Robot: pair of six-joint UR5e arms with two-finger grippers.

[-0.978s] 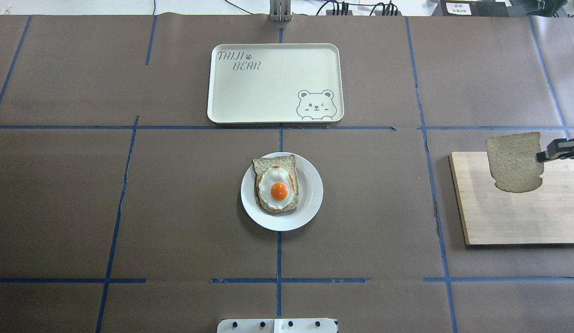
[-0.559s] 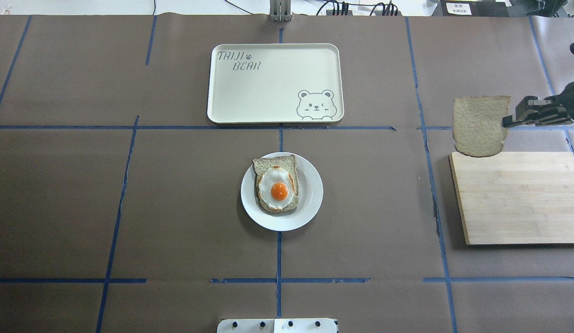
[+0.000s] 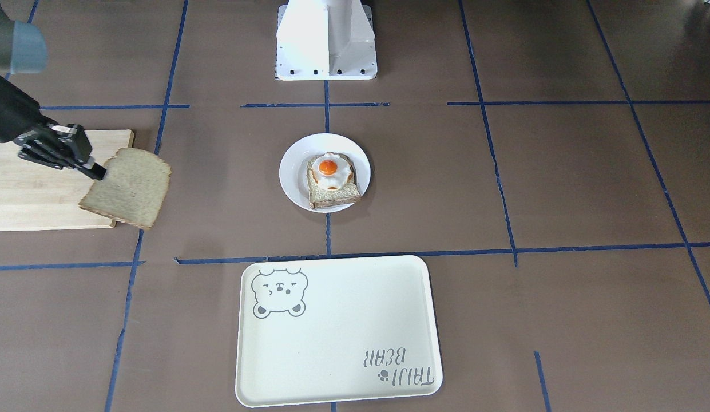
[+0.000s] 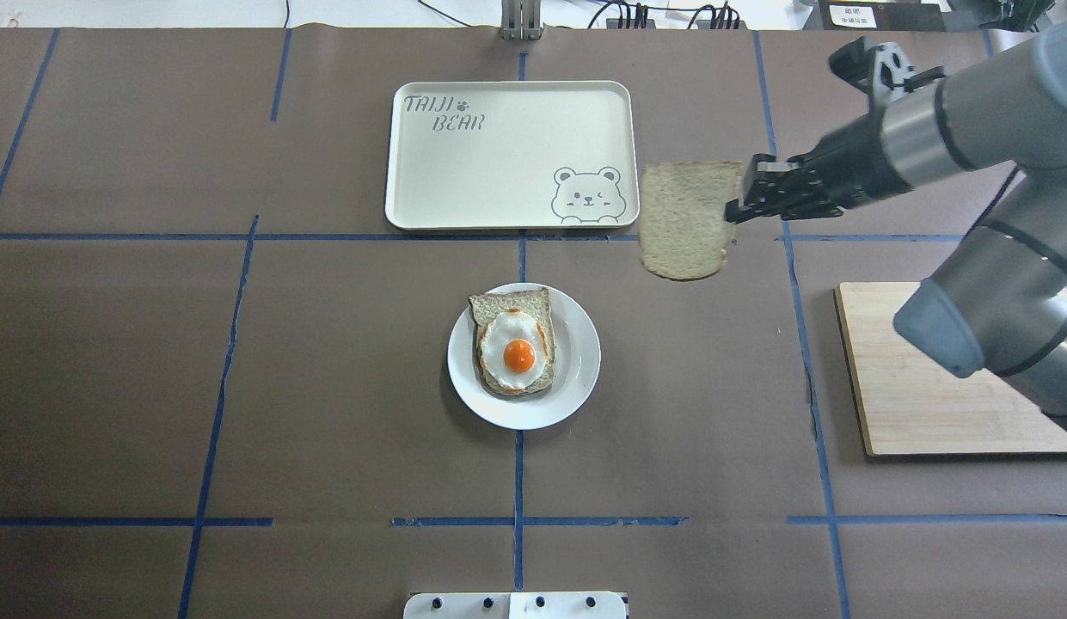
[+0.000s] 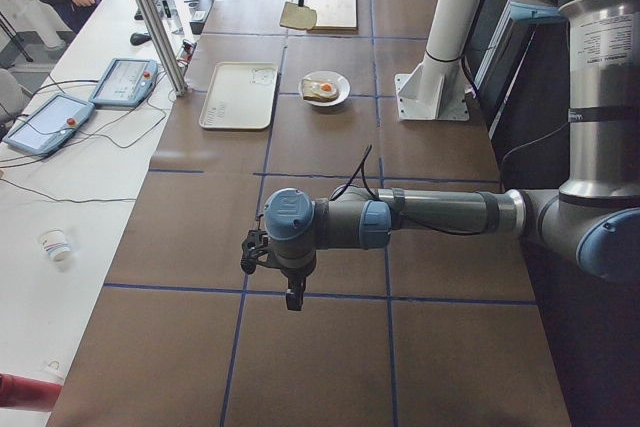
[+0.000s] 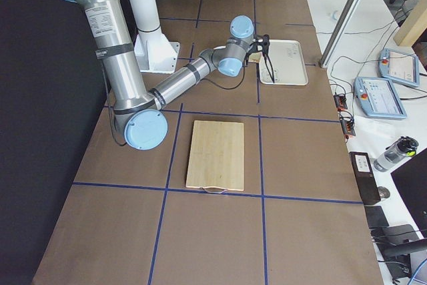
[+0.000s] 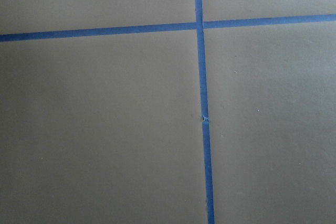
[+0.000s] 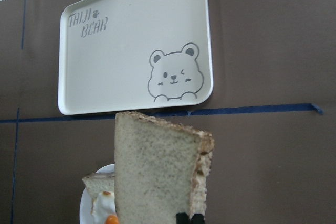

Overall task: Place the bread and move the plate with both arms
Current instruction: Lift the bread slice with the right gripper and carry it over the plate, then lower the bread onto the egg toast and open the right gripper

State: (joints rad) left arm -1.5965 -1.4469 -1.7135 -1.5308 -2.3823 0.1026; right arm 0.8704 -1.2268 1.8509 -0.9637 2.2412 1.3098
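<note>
Next, I open my right gripper to let go of the bread on top of the fried egg (image 3: 329, 167) (image 8: 111, 219) on the white plate.
The bread (image 4: 683, 219), a pale plain slice, hangs in the air in my right gripper (image 4: 732, 211), which is shut on its edge. It sits just right of the tray's near right corner, up and to the right of the plate. It also shows in the front view (image 3: 126, 193) and the right wrist view (image 8: 157, 171). The white plate (image 4: 580, 344) stands at mid-table and holds a darker toast with a fried egg (image 4: 518, 354). My left gripper (image 5: 292, 297) shows only in the left side view, far from the plate, over bare table; I cannot tell whether it is open or shut.
A cream tray with a bear drawing (image 4: 499, 172) lies beyond the plate. A wooden cutting board (image 4: 911, 404) lies at the right, under the right arm's elbow. Blue tape lines cross the brown table. The white robot base (image 3: 326, 40) stands at the near edge.
My right gripper has carried the bread up off the cutting board and to the left, from over the board to beside the tray's corner. The plate has not moved.
</note>
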